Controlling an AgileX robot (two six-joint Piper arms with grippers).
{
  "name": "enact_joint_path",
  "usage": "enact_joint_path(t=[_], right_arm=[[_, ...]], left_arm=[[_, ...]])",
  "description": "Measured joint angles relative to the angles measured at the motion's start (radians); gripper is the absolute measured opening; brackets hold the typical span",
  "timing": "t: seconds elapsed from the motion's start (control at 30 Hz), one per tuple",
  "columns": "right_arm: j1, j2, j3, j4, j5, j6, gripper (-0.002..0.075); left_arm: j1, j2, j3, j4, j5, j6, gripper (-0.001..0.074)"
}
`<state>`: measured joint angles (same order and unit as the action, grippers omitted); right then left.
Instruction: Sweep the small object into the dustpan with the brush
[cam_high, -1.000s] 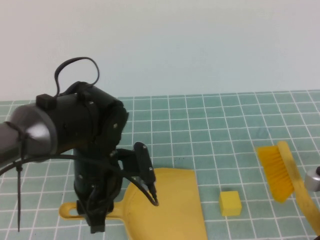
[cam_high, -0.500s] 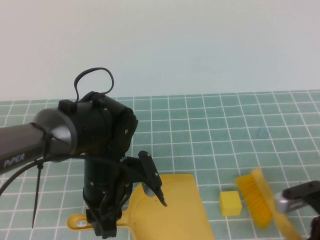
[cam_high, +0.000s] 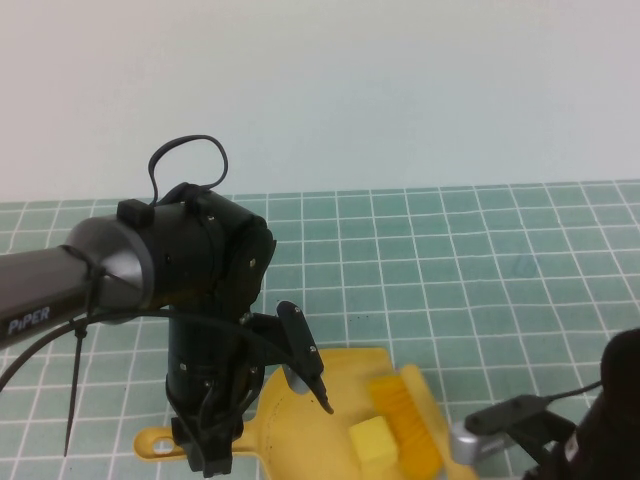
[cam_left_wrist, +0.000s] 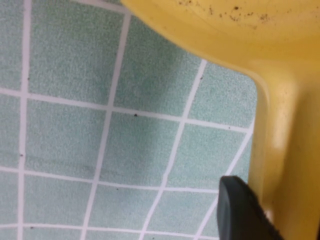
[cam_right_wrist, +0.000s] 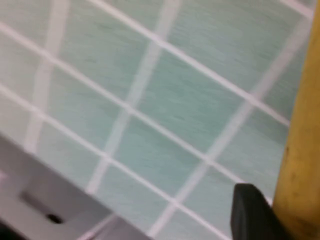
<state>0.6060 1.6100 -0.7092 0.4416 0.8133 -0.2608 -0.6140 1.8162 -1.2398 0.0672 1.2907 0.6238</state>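
I will set the yellow brush down with my right gripper on the green grid mat (cam_high: 474, 370) next to the dustpan's open edge.
The yellow dustpan (cam_high: 335, 385) lies on the green grid mat at the bottom centre. The small yellow cube (cam_high: 368, 438) sits inside the dustpan. The yellow brush bristles (cam_high: 405, 425) rest on the pan just right of the cube. My left gripper (cam_high: 205, 452) is shut on the dustpan handle (cam_high: 152, 441). In the left wrist view one black finger (cam_left_wrist: 240, 210) presses against that handle (cam_left_wrist: 285, 150). My right gripper (cam_right_wrist: 285, 217) is shut on the brush handle (cam_right_wrist: 302, 140), one black finger (cam_right_wrist: 252, 212) beside it. The right arm (cam_high: 600, 430) is at the bottom right.
The green grid mat (cam_high: 480, 270) stretches behind and to the right of the dustpan, up to a pale wall. The bulky black left arm (cam_high: 190, 270) with a loose cable loop (cam_high: 185, 160) stands over the dustpan's left side.
The brush has swept left from the mat's right side and pushed the cube into the dustpan. The left arm first shifted the pan slightly right, then held still.
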Motion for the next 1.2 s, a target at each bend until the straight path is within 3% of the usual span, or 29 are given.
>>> enact_joint_path(t=[0.17,0.43,0.83,1.2], right_arm=[[0.006,0.007,-0.062,0.082,0.04,-0.054,0.0166],[0.006,0.007,-0.092,0.065,0.056,-0.018,0.0166],[-0.11,0.007,-0.094,0.008,-0.058,0.103,0.0166],[-0.112,0.133,-0.094,0.004,-0.12,0.105,0.0165]], left_arm=[[0.0,0.0,0.0,0.0,0.0,0.0,0.0],[0.0,0.0,0.0,0.018,0.0,0.0,0.0],[0.0,0.0,0.0,-0.001,-0.002,0.0,0.0],[0.0,0.0,0.0,-0.008,-0.002,0.0,0.0]])
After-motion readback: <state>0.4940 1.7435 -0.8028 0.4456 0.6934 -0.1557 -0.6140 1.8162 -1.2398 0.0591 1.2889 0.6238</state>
